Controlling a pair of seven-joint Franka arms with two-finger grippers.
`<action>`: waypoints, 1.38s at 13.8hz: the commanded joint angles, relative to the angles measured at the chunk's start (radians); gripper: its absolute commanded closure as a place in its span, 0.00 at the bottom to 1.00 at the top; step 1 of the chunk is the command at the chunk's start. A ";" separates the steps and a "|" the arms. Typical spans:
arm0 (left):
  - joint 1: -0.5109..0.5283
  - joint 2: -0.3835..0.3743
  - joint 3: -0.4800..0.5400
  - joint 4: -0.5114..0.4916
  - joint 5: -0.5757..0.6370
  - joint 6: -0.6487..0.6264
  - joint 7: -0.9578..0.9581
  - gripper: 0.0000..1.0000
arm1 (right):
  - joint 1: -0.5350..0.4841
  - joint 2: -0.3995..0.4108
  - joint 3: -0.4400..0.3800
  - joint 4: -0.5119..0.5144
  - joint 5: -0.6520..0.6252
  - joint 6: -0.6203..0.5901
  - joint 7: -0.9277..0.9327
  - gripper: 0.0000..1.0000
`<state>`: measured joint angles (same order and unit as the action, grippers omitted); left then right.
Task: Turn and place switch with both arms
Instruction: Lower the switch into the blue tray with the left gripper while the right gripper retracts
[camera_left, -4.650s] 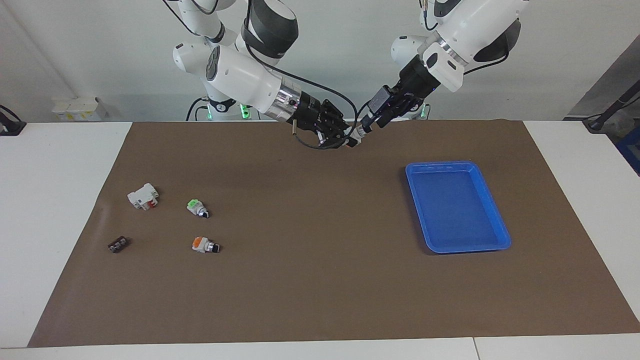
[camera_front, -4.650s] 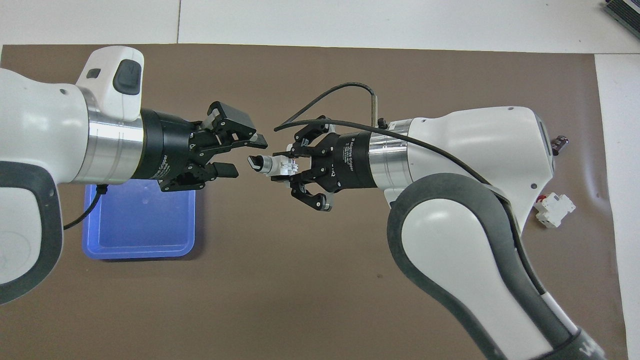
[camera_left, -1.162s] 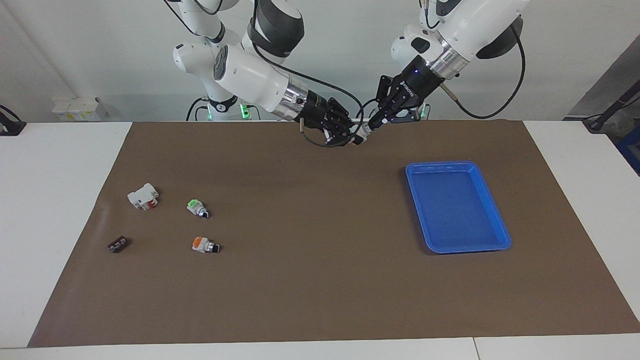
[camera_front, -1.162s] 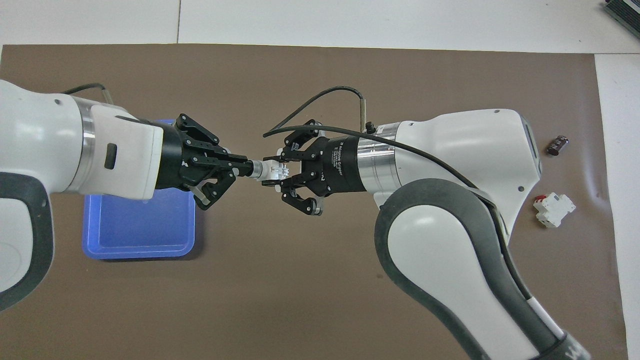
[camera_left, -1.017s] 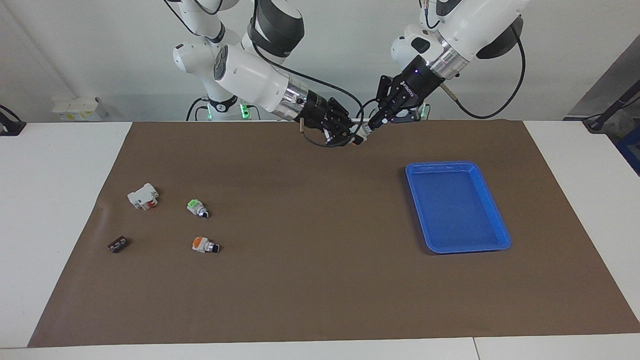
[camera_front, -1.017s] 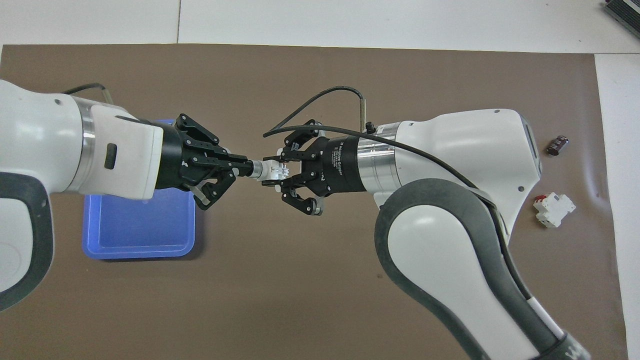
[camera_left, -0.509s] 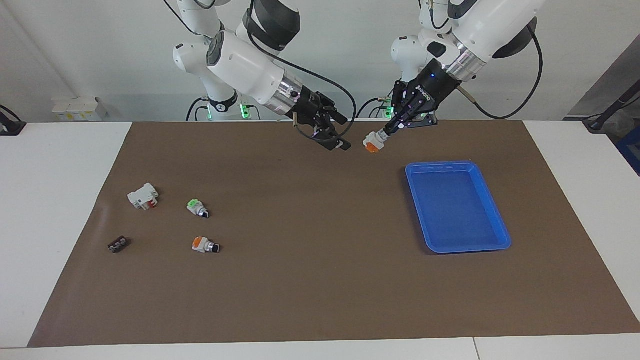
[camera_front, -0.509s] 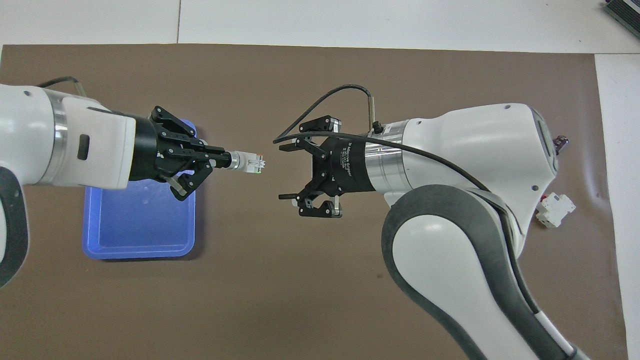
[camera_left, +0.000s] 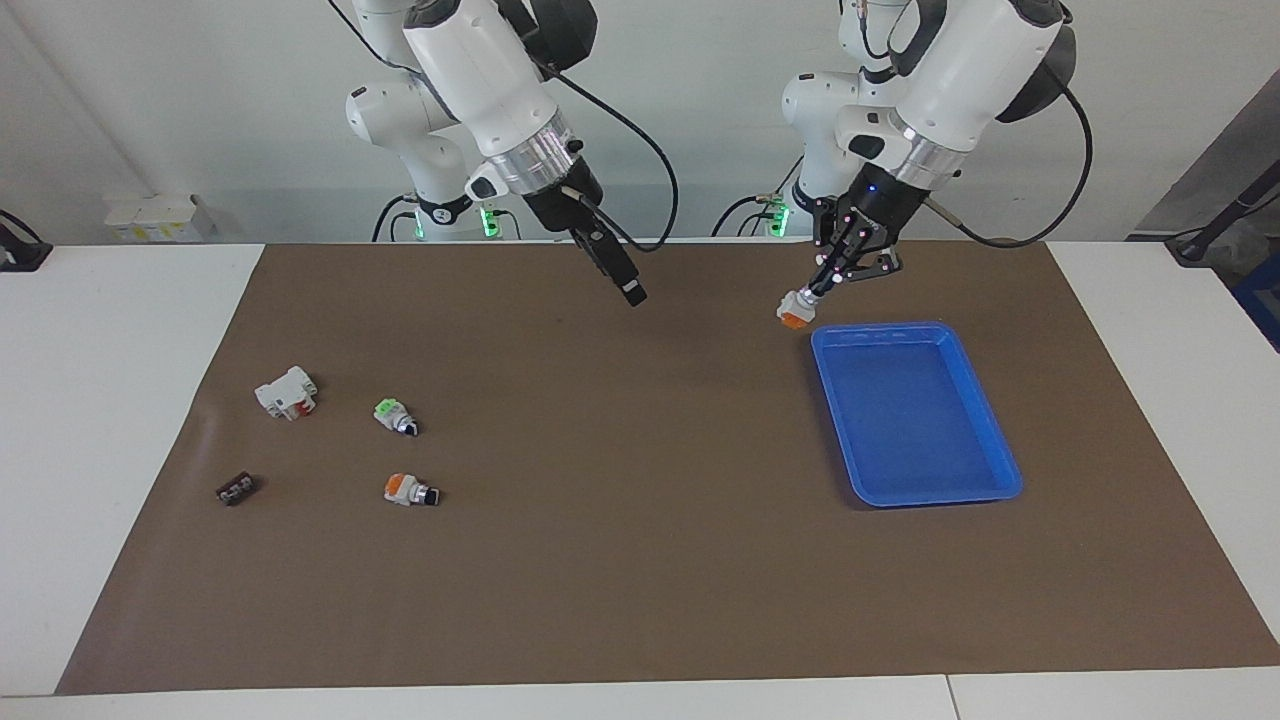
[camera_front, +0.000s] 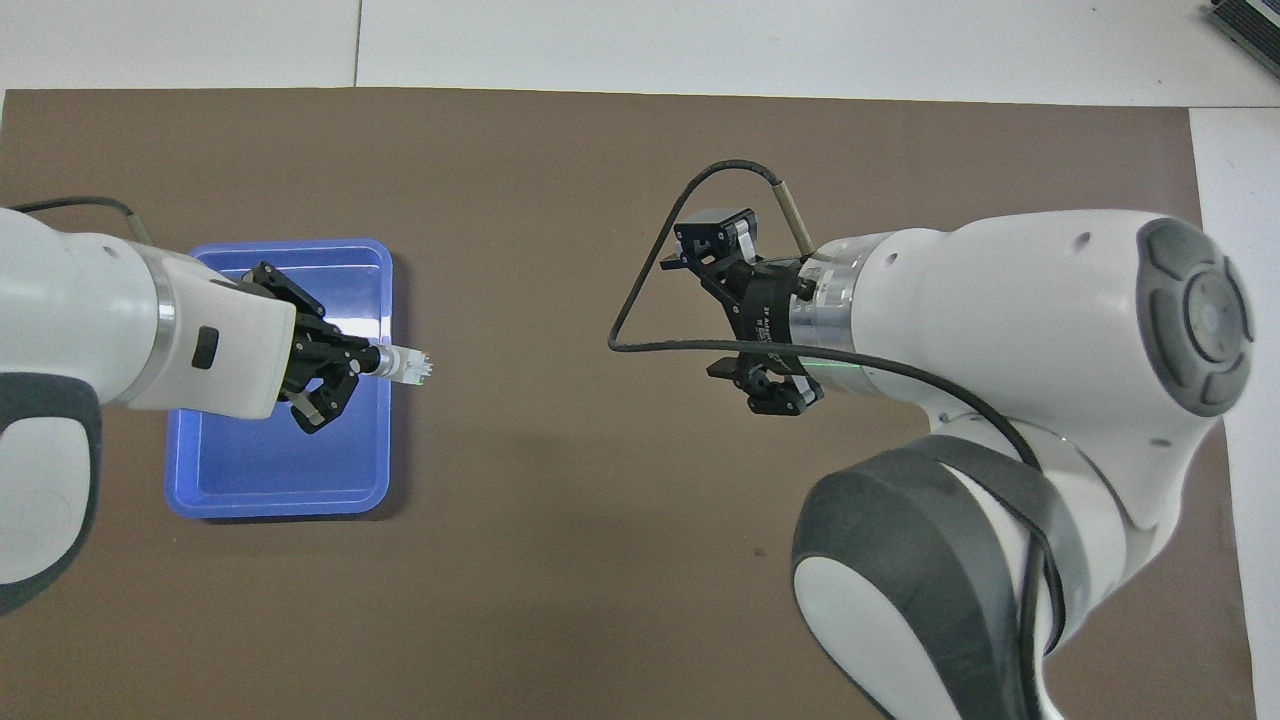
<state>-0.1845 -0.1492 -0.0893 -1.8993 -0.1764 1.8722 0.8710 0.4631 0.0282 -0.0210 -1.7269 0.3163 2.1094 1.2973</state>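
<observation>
The robot's left gripper needs to release the switch, held in the air over the mat, on the blue tray's bottom, midway (camera_front: 299, 431) between its long sides, below its centre.
The switch (camera_left: 793, 314) has a white-grey body and an orange end that points down. My left gripper (camera_left: 812, 293) is shut on its knob end and holds it in the air over the mat, beside the corner of the blue tray (camera_left: 1003, 490). In the overhead view the switch (camera_front: 408, 366) sticks out from the left gripper (camera_front: 372, 361) just past the tray's rim (camera_front: 280, 511). My right gripper (camera_left: 632, 293) is open and empty, raised over the mat's middle. It also shows in the overhead view (camera_front: 724, 312) with its jaws spread wide.
Toward the right arm's end of the mat lie a second orange-ended switch (camera_left: 408, 490), a green-ended switch (camera_left: 396, 417), a white breaker with a red part (camera_left: 287, 392) and a small dark block (camera_left: 236, 489). The right arm hides them in the overhead view.
The right gripper let go of the switch, opened wide and drew back from it. The left gripper carried the switch by its knob end toward the blue tray and lowered it.
</observation>
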 joint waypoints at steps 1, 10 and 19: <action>0.048 -0.082 -0.006 -0.156 0.110 0.109 0.011 1.00 | -0.070 -0.028 0.004 -0.006 -0.077 -0.107 -0.316 0.00; 0.169 0.003 -0.007 -0.386 0.290 0.393 0.108 1.00 | -0.386 -0.109 0.003 0.010 -0.301 -0.358 -0.959 0.00; 0.161 0.006 -0.010 -0.454 0.291 0.375 0.145 0.19 | -0.523 -0.143 0.049 0.040 -0.329 -0.440 -1.158 0.00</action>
<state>-0.0258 -0.1219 -0.0995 -2.3391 0.0952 2.2386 1.0136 -0.0476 -0.1083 0.0114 -1.6881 0.0078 1.6854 0.1475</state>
